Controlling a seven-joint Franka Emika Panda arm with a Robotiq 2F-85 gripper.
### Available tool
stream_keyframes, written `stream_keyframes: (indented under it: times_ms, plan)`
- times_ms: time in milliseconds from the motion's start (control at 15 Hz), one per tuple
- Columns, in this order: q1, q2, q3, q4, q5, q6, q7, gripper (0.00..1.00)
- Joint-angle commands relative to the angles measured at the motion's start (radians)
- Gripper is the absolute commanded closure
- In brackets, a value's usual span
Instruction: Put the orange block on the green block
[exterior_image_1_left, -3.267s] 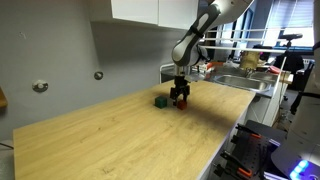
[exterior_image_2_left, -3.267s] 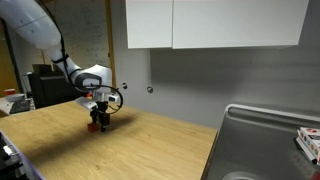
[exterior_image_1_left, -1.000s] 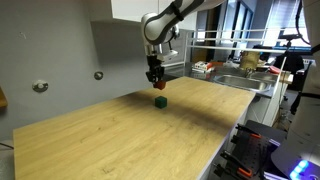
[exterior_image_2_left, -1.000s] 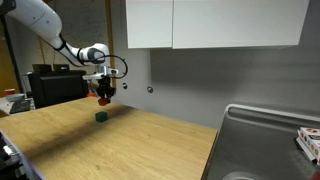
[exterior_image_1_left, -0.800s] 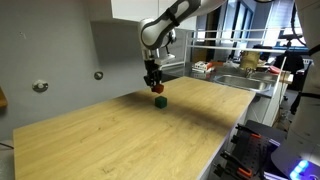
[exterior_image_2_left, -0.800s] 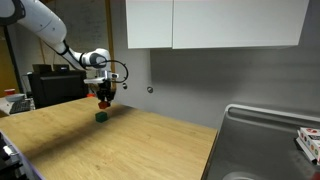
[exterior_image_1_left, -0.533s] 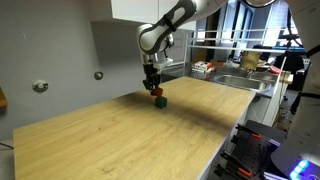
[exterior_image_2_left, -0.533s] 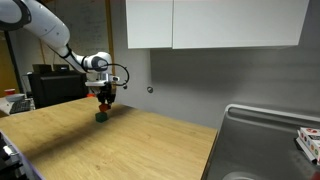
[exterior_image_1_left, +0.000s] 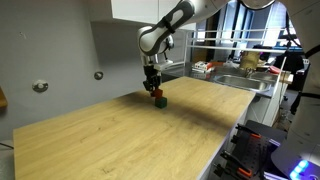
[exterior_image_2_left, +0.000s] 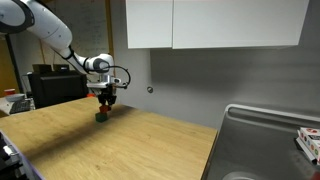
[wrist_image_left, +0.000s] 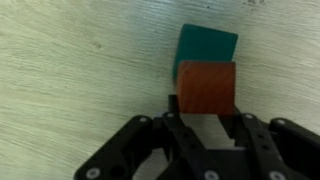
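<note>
Next, my gripper lets go of the orange block on top of the green block (exterior_image_1_left: 161, 96) (wrist_image_left: 205, 58) that stands near the back wall.
My gripper (exterior_image_1_left: 155, 91) is shut on the orange block (exterior_image_1_left: 156, 95), a small reddish cube. It hangs right over the green block (exterior_image_1_left: 160, 101), which stands on the wooden table (exterior_image_1_left: 120, 140) near the back wall. In the other exterior view, the orange block (exterior_image_2_left: 104, 108) sits just above the green block (exterior_image_2_left: 101, 116); I cannot tell whether they touch. In the wrist view, the orange block (wrist_image_left: 206, 87) between the fingers of the gripper (wrist_image_left: 206, 108) covers the near part of the green block (wrist_image_left: 208, 44).
A metal sink (exterior_image_2_left: 262, 135) lies at one end of the counter, with clutter behind the sink (exterior_image_1_left: 240, 80). A grey wall (exterior_image_2_left: 190, 80) and overhead cabinets (exterior_image_2_left: 210, 22) bound the back. Wide bare wood stretches toward the front edge.
The gripper has come down with the orange block, from well above the green block to just over it. The green block has not moved.
</note>
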Motion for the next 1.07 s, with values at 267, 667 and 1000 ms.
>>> stream_keyframes:
  times_ms: [267, 667, 1000]
  plan:
    - [-0.024, -0.013, 0.006, -0.014, 0.047, -0.014, -0.030, 0.81]
    - [-0.030, -0.018, 0.004, -0.025, 0.063, -0.030, -0.022, 0.81]
    - [-0.029, -0.032, 0.002, -0.043, 0.066, -0.062, -0.007, 0.81]
